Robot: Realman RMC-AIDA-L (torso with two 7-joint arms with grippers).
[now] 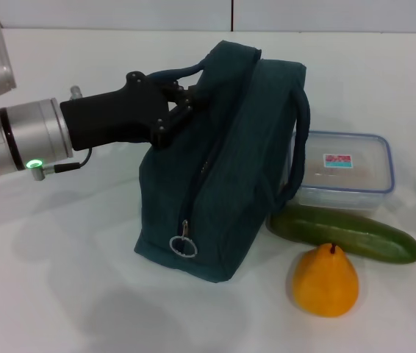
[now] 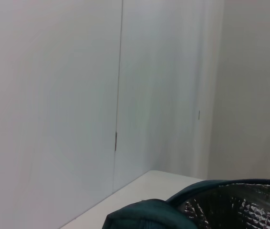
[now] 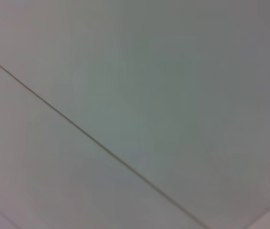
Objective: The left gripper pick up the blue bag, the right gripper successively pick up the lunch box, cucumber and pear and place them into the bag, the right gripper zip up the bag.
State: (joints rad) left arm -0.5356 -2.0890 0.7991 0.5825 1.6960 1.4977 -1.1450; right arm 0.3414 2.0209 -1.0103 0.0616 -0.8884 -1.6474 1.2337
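Next, I move my right gripper to the blue edge (image 1: 390,161) of the lunch box farthest from the blue bag and close it there.
The blue bag (image 1: 230,169) stands tilted on the white table, with its zipper ring pull (image 1: 184,245) at the near end. My left gripper (image 1: 182,103) is shut on the bag's upper edge by the handle. The left wrist view shows the bag's rim (image 2: 144,217) and its silver lining (image 2: 235,210). The clear lunch box (image 1: 344,169) with a blue rim lies right of the bag. The green cucumber (image 1: 348,234) lies in front of it. The yellow-orange pear (image 1: 325,283) stands nearest. My right gripper is only just in view, its tip at the right edge.
The white table (image 1: 61,279) stretches to the left and front of the bag. A pale wall (image 2: 54,95) stands behind. The right wrist view shows only a plain pale surface with a seam line (image 3: 101,148).
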